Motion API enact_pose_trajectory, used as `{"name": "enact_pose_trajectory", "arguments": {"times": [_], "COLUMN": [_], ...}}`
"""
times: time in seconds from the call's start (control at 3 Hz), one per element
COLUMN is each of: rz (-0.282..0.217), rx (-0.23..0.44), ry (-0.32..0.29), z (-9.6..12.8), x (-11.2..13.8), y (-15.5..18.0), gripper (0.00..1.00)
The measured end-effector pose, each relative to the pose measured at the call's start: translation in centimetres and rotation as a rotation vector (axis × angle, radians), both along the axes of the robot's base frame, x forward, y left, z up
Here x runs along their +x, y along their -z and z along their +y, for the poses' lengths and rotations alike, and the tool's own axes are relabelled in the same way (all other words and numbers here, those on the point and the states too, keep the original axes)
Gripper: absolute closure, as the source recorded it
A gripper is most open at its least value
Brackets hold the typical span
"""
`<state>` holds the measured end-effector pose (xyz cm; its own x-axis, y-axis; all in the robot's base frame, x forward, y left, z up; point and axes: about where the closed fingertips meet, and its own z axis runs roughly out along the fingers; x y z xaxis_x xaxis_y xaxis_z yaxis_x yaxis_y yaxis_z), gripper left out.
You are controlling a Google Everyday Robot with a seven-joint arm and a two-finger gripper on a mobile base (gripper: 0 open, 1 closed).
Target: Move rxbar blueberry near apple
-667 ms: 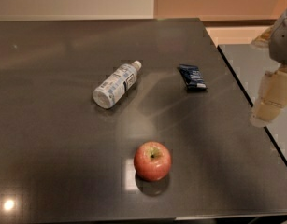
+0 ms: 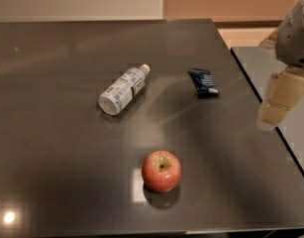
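My right gripper should next move to the middle of the rxbar blueberry (image 2: 205,83) and close there, because the bar has to move near the apple.
The rxbar blueberry (image 2: 203,82), a small flat dark navy wrapper, lies on the dark table (image 2: 52,152) right of centre. The apple (image 2: 161,171), red with a yellowish patch at its stem, stands near the front middle of the table, well apart from the bar. My right gripper hangs at the right edge of the view, above the table's right edge, to the right of the bar and a little nearer the front. It holds nothing that I can see.
A plastic bottle with a white label (image 2: 123,89) lies on its side left of the bar. The table's right edge runs close under my right gripper, with a second grey surface (image 2: 295,133) beyond it.
My right gripper has shifted slightly left toward the table. The bar, apple and bottle have not moved.
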<state>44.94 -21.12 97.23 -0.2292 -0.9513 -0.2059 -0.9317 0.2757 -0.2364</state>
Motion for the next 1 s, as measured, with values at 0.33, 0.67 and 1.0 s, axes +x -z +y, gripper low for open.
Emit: {"name": "enact_pose_trajectory", "arguments": {"times": [0.33,0.67,1.0], "rz": [0.020,0.019,0.007], "rx": [0.017,0.049,0.098], "ry": [0.016,0.023,0.025], "z": [0.0,0.2,0.5], "x": [2.3,5.2,8.0], "y": [1.1,2.4,3.6], "gripper": [0.00,0.00,0.00]}}
